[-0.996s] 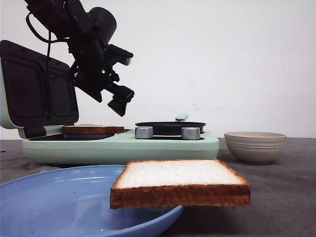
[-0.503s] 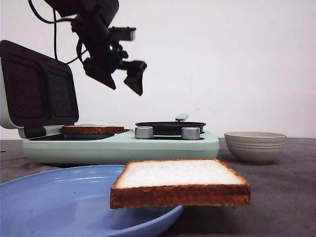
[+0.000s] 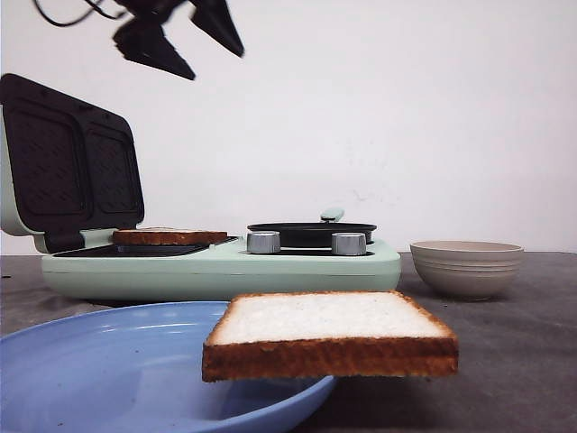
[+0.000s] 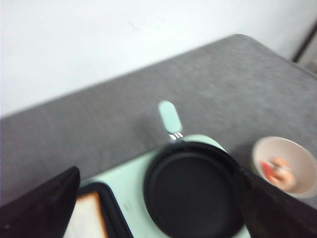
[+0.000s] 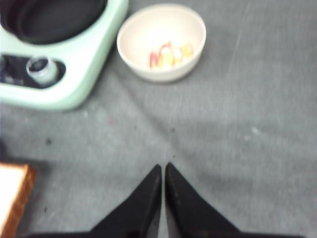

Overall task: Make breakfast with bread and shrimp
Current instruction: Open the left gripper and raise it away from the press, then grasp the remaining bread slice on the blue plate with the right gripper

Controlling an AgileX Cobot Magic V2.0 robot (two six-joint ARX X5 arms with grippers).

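The bread slice on the blue plate is next for my right gripper, which should go to it and close on the slice's overhanging crust edge (image 3: 442,336) (image 5: 20,203) nearest the bowl.
One bread slice (image 3: 329,329) lies on the rim of a blue plate (image 3: 99,361) at the front; its corner shows in the right wrist view (image 5: 12,198). The second slice (image 3: 169,236) lies on the left plate of the mint breakfast maker (image 3: 225,271), and also shows in the left wrist view (image 4: 86,218). Shrimp (image 5: 168,55) lie in a beige bowl (image 3: 466,266). My left gripper (image 3: 194,41) is open and empty, high above the maker. My right gripper (image 5: 163,168) is shut and empty over bare table, out of the front view.
The maker's dark ribbed lid (image 3: 68,162) stands open at the left. A black round pan (image 4: 193,188) with a mint handle (image 4: 170,116) sits on the maker's right side, behind two silver knobs (image 3: 263,242). The table is grey (image 5: 237,124).
My left gripper has risen from just above the maker to the top edge of the front view, staying open. The bread, the plate and the bowl have not moved.
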